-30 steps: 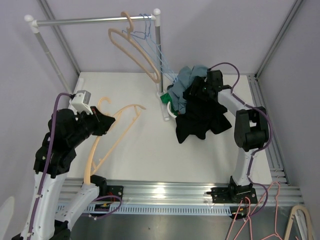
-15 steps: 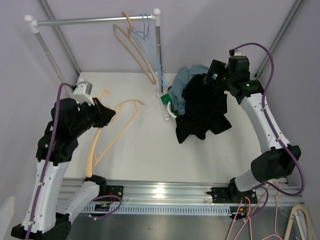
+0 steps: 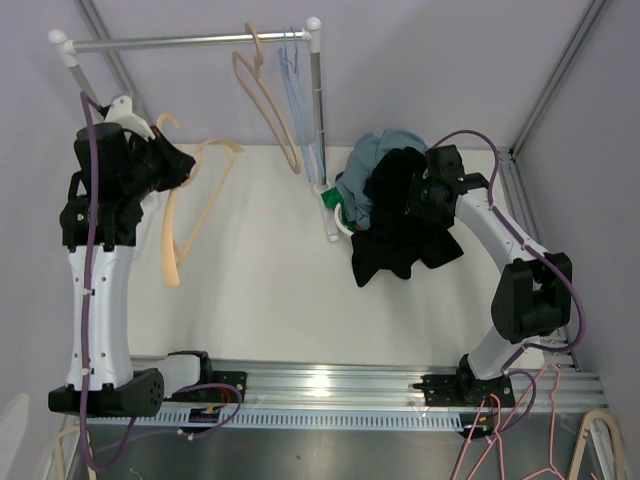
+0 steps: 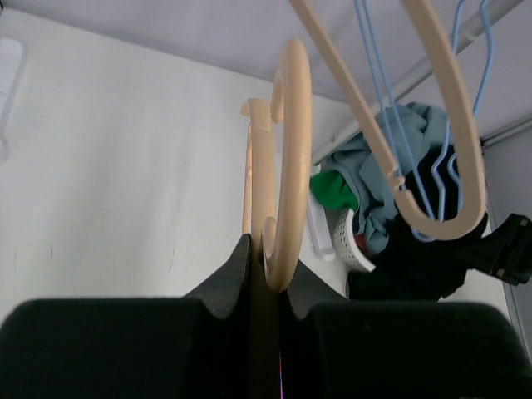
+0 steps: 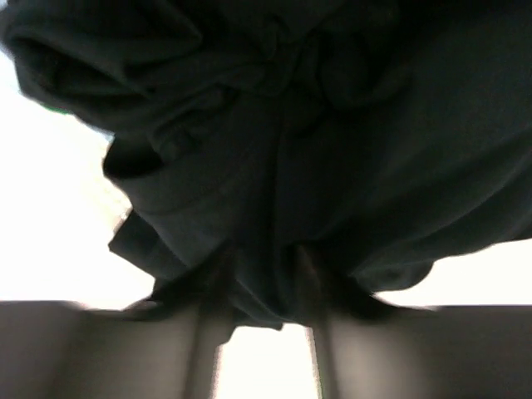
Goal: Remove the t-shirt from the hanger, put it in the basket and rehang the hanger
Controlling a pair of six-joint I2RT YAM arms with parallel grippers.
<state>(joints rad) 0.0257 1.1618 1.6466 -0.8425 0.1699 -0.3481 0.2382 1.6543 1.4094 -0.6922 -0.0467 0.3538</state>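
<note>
Next, the left gripper releases the bare beige hanger on the bar's empty part (image 3: 217,41), close by the other beige hanger.
A bare beige hanger (image 3: 178,215) hangs from my left gripper (image 3: 185,165), which is raised at the back left just under the rail. In the left wrist view the jaws are shut on the hanger (image 4: 287,150) near its hook, at the left gripper (image 4: 270,249). The black t-shirt (image 3: 400,230) lies crumpled on the pile at the right, free of any hanger. My right gripper (image 3: 415,195) is pressed into its upper part. The blurred right wrist view shows the right gripper (image 5: 262,274) closing on a fold of the t-shirt (image 5: 316,125).
The clothes rail (image 3: 180,42) spans the back, carrying another beige hanger (image 3: 265,100) and blue wire hangers (image 3: 300,110). A white basket (image 3: 340,215) by the rack post holds a blue-grey garment (image 3: 370,160) and something green (image 3: 330,200). Pink hangers (image 3: 500,440) lie off the table's front right.
My left arm has lifted the beige hanger up and back toward the rail. My right gripper, open above the pile before, has come down and is closing on the black t-shirt.
</note>
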